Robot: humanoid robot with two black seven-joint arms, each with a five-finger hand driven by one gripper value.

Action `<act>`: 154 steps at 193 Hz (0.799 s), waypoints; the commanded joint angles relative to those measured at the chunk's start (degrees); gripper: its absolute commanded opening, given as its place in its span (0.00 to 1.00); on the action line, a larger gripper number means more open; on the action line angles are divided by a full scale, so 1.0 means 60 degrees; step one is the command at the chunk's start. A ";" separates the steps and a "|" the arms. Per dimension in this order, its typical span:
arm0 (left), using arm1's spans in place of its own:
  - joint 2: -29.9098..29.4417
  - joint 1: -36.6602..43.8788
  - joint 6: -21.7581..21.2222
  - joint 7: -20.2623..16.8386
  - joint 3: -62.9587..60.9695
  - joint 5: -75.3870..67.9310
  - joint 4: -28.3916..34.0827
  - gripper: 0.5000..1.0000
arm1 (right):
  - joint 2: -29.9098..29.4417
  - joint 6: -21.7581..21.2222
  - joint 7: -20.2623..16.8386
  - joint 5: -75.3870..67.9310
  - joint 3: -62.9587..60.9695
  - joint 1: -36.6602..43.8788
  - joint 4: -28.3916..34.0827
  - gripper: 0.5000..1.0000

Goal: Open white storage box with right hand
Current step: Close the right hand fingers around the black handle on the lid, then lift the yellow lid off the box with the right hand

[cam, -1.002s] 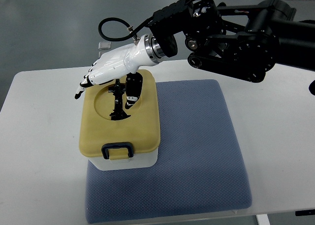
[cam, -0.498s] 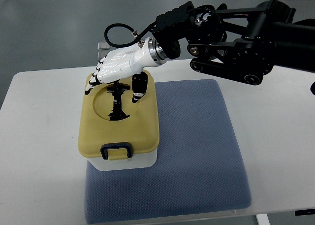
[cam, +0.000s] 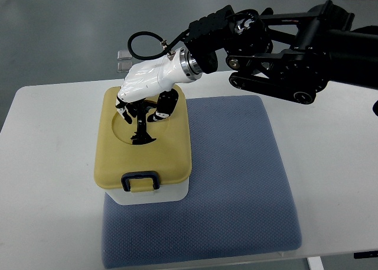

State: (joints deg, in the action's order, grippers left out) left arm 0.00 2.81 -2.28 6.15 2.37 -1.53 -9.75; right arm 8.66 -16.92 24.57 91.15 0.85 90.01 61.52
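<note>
The yellow lid, now down on the white storage box, will be set free by my right gripper on the bare blue-grey mat (cam: 245,143), where it will lie beside the white storage box.
The white storage box (cam: 177,193) stands on the left part of a blue-grey mat (cam: 236,181). Its yellow lid (cam: 171,158) is down, with a black latch (cam: 140,180) at the front edge. A black handle (cam: 142,131) runs front to back across the lid's round recess. My right hand (cam: 143,113), white with black fingertips, reaches in from the upper right over the back of the lid. Its fingers (cam: 126,110) curl down on the handle's left and the thumb (cam: 162,109) presses on its right, closing on the handle's top. The handle's upper end is hidden under the palm.
The mat lies on a white table (cam: 47,163) whose back edge runs just behind the box. My black forearm (cam: 283,63) hangs above the table's far right. A small clear object (cam: 123,60) shows beyond the table's back edge.
The right hand has pulled back to the right and dropped over the handle. Its fingers, stretched out past the lid's left edge before, have curled down around the handle's top.
</note>
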 commanded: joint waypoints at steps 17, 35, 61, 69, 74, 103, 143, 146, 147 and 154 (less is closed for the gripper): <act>0.0000 0.0001 0.0000 0.0000 0.0000 -0.0008 -0.0001 1.00 | 0.0036 0.0081 0.0226 -0.0001 -0.0053 0.0012 0.0000 0.00; 0.0000 0.0001 0.0000 0.0000 0.0000 -0.0008 -0.0001 1.00 | 0.0036 0.0257 0.0475 -0.0015 -0.0053 0.0027 0.0015 0.00; 0.0000 0.0001 0.0000 0.0000 0.0000 0.0006 0.0014 1.00 | 0.0080 0.0447 0.0900 -0.0015 -0.0185 0.0144 0.0044 0.00; 0.0000 0.0001 0.0000 0.0000 0.0000 -0.0008 -0.0001 1.00 | 0.0094 0.0477 0.0973 -0.0015 -0.0200 0.0203 0.0059 0.00; 0.0000 0.0001 0.0000 0.0000 0.0000 0.0006 -0.0001 1.00 | 0.0138 0.0506 0.1046 -0.0015 -0.0200 0.0349 0.0074 0.00; 0.0000 0.0001 0.0000 0.0000 0.0000 0.0006 -0.0001 1.00 | 0.0666 0.0535 0.1208 -0.0059 -0.0537 0.0657 0.0118 0.00; 0.0000 0.0001 0.0000 0.0000 0.0000 -0.0008 -0.0001 1.00 | 0.1867 0.0535 0.1632 -0.0118 -0.0727 0.0921 0.0132 0.00; 0.0000 0.0001 0.0000 0.0000 0.0000 0.0006 -0.0001 1.00 | 0.2042 0.0535 0.1691 -0.0118 -0.0727 0.0935 0.0132 0.00; 0.0000 0.0001 0.0000 0.0000 0.0000 0.0006 -0.0001 1.00 | 0.2043 0.0535 0.1691 -0.0118 -0.0727 0.0935 0.0132 0.00; 0.0000 -0.0013 0.0000 0.0000 0.0000 -0.0008 -0.0001 1.00 | 0.2277 0.0550 0.1738 -0.0132 -0.0727 0.0965 0.0132 0.00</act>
State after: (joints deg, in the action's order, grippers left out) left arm 0.00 2.81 -2.28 6.15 2.37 -1.56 -9.75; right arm 18.44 -13.75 33.78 90.46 -3.45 95.41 62.31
